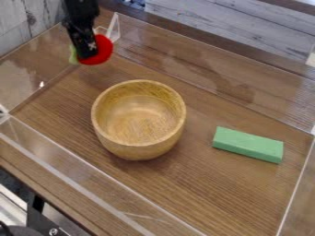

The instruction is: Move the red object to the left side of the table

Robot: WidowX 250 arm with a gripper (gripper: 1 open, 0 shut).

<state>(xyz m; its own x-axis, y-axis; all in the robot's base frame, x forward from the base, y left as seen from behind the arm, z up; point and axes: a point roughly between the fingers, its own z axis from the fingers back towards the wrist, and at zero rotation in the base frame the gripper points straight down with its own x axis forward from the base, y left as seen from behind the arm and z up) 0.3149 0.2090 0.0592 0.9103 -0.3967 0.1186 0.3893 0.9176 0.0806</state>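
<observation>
Next, my gripper lets go of the red object on the tabletop [94, 70], in the space between the wooden bowl and the clear wall. The red object now hangs close over the tabletop.
The red object [96, 53], a small round bright-red toy fruit with a bit of green at its left side, sits between the fingers of my gripper [87, 46] near the back left of the table [234, 189]. The black gripper points straight down and is shut on the fruit. It hangs close over the dark wood tabletop; whether the fruit touches the surface I cannot tell. The gripper hides the upper left part of the fruit.
A wooden bowl [139, 118] stands in the middle of the table, to the lower right of the gripper. A green rectangular block [248, 145] lies at the right. Low clear acrylic walls [25, 64] edge the tabletop, one close to the gripper's left.
</observation>
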